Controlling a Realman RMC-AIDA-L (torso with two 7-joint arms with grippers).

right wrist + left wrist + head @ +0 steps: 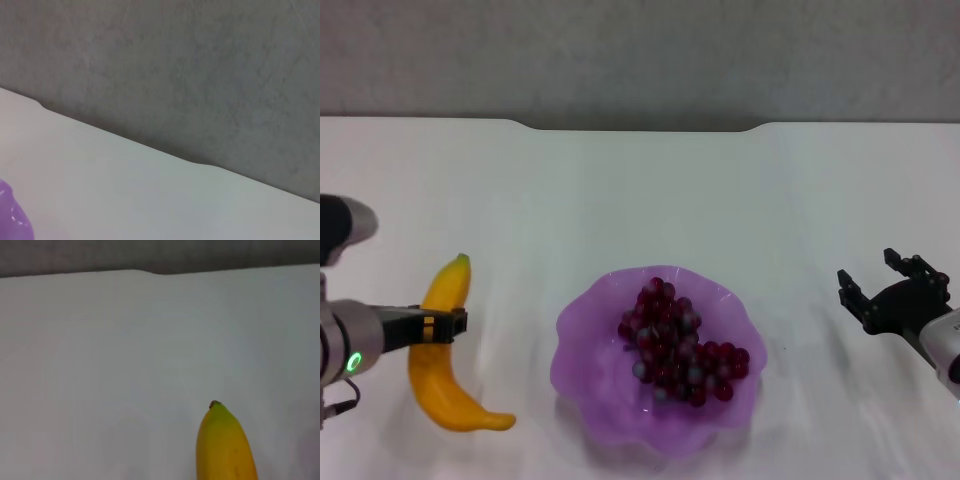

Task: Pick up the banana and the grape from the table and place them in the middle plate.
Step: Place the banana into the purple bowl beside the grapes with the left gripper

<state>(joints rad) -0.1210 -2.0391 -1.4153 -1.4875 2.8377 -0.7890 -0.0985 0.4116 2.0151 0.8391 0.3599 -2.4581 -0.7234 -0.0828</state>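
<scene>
My left gripper needs to let go of the banana in the purple plate, on the plate's bare part (pixel 620 348) beside the bunch of grapes.
The banana (pixel 442 372) is held up above the left of the white table (pixel 650 190), its tip pointing to the far edge. My left gripper (pixel 444 326) reaches in from the left and is shut across the banana's upper half. The left wrist view shows only the banana's tip (pixel 222 445). The bunch of grapes (pixel 678 345) lies inside the purple plate (pixel 590 355) at the front centre. My right gripper (pixel 882 281) is open and empty, over the table to the right of the plate. The plate's rim shows in the right wrist view (pixel 12 217).
The table's far edge has a notch (pixel 640 128) at the middle, with a grey wall (pixel 640 50) behind it. Bare white tabletop lies between the banana and the plate and beyond the plate.
</scene>
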